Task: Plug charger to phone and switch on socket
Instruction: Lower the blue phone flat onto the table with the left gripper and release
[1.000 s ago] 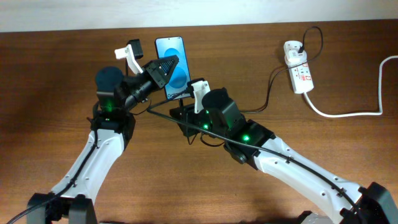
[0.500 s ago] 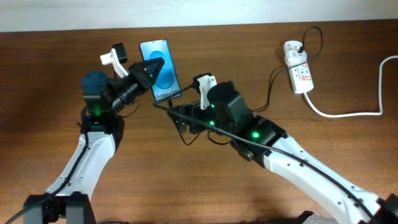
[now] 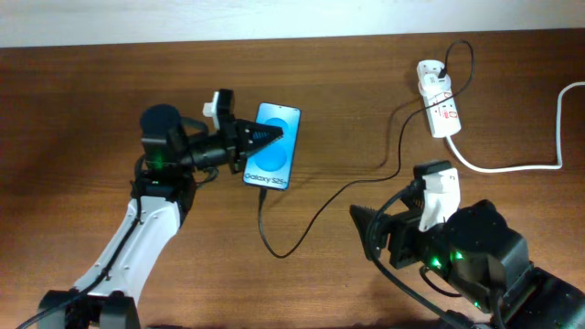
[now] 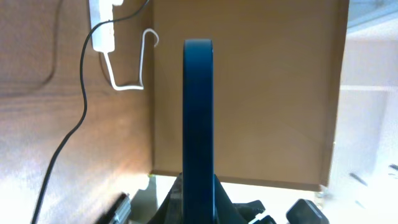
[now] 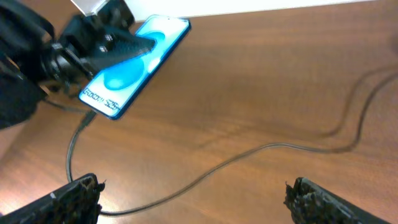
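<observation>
The robot's left gripper should lay the phone down flat on the bare wood [image 3: 253, 184] beside the charger's front loop.
The phone [image 3: 273, 153], blue screen up, is held tilted above the table with my left gripper [image 3: 263, 137] shut on it. In the left wrist view the phone [image 4: 198, 112] stands edge-on between the fingers. The charger [image 3: 315, 215], a thin black cable, meets the phone's bottom edge, loops over the table and runs up to the socket [image 3: 439, 108] at the back right. My right gripper [image 3: 373, 239] hovers open near the front, apart from the cable. Its wrist view shows the charger [image 5: 249, 152] lying beyond its spread fingertips [image 5: 81, 190] and the phone [image 5: 134, 71] far left.
A thick white lead [image 3: 512, 166] runs from the socket toward the right edge. In the left wrist view a brown board [image 4: 267, 93] stands behind the table. Bare wood lies between the phone and the socket.
My right gripper opened, let go at the phone's bottom end and drew back to the lower right. My left gripper swung the phone rightward, the cable trailing from it.
</observation>
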